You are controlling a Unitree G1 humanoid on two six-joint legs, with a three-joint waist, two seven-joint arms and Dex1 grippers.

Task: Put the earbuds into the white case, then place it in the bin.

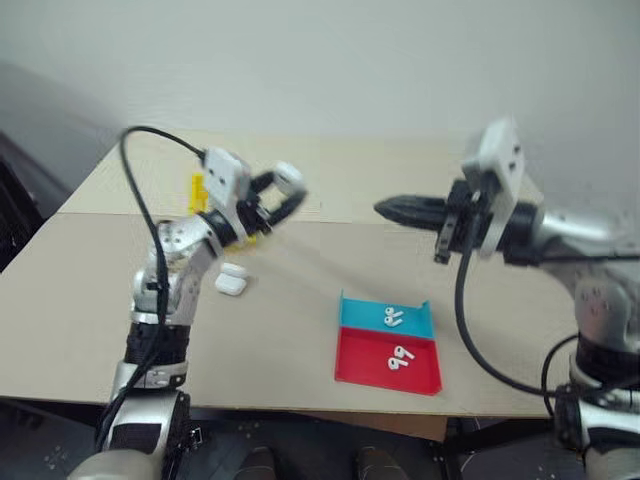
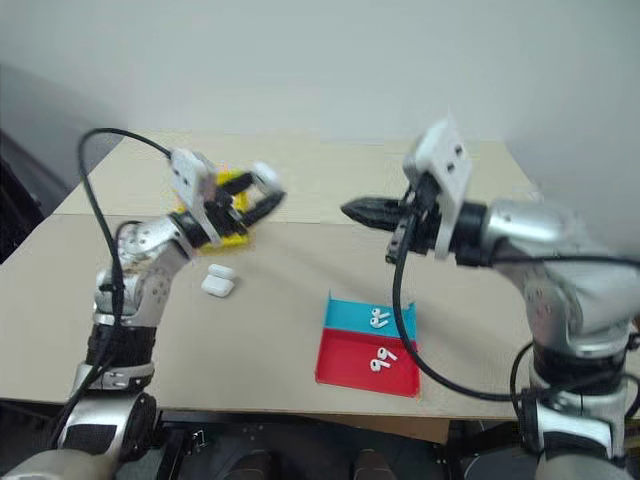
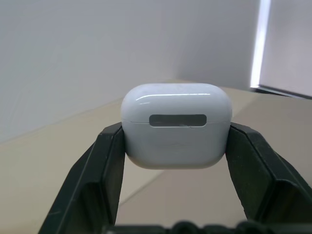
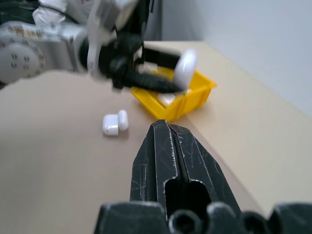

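I should next bring my left gripper over the yellow bin (image 1: 237,202) and lower it before I let go of the closed white case; it's too early to open the fingers, as the case is still held off to the right of the bin.
My left gripper (image 1: 284,196) is shut on a closed white case (image 3: 175,129), holding it in the air off to the right of the yellow bin (image 4: 195,95). The case (image 4: 185,66) is pinched by its sides between both fingers. Two pairs of earbuds lie on a flat tray, one pair (image 1: 392,318) on its blue half and the other (image 1: 402,356) on its red half. My right gripper (image 1: 385,208) is shut on nothing, held above the table's middle and pointing toward the left gripper.
A second white case (image 1: 232,280) lies open on the table in front of the bin. Something white (image 4: 165,99) rests inside the bin. The blue-and-red tray (image 1: 350,365) sits near the table's front edge, right of centre.
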